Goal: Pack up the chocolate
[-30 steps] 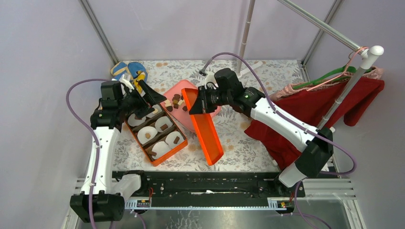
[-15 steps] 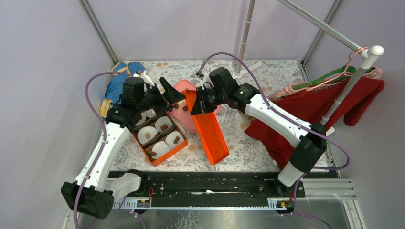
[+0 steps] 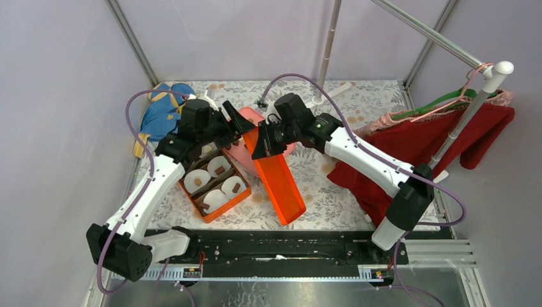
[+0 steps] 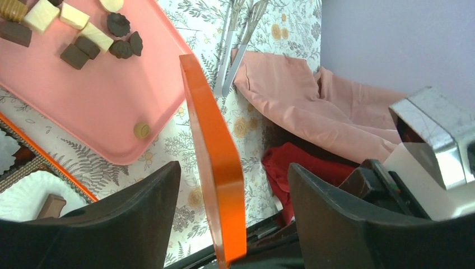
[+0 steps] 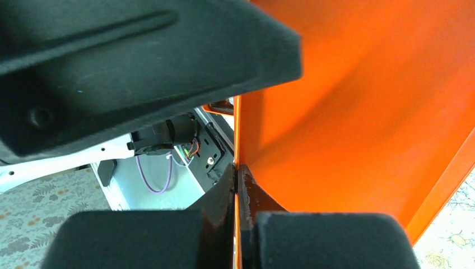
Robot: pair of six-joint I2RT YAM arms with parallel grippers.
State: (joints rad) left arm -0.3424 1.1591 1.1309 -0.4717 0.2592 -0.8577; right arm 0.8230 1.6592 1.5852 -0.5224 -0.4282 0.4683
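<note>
The orange lid's far end, hollow side up, is crowded by both grippers, so my left gripper needs to hold the lid while my right gripper takes the lid's side point(image 3: 267, 187) next to the box.
Chocolate pieces point(image 4: 84, 33), dark brown and cream, lie on a pink tray point(image 4: 112, 95); one round light piece point(image 4: 141, 130) sits apart near its rim. An orange box point(image 3: 214, 185) holds white paper liners, some with chocolate point(image 3: 219, 170) in them. My right gripper point(image 3: 261, 148) is shut on the wall of an orange lid point(image 3: 281, 182), pinched thin between its fingers point(image 5: 221, 218), and holds it tilted. My left gripper point(image 4: 232, 224) stands open with the lid's edge point(image 4: 215, 168) between its fingers point(image 4: 112, 224), a gap on both sides.
Red cloth point(image 3: 383, 166) and a green hanger point(image 3: 447, 102) hang at the right. A blue cloth point(image 3: 160, 112) lies at the back left. Metal tongs point(image 4: 235, 45) and pink fabric point(image 4: 313, 112) lie to the right of the tray. A pole stand point(image 3: 326, 51) rises at the back.
My left arm has swung right from over the box to the lid's upper end, and its jaws have narrowed round the edge. The right gripper and lid have shifted slightly left.
</note>
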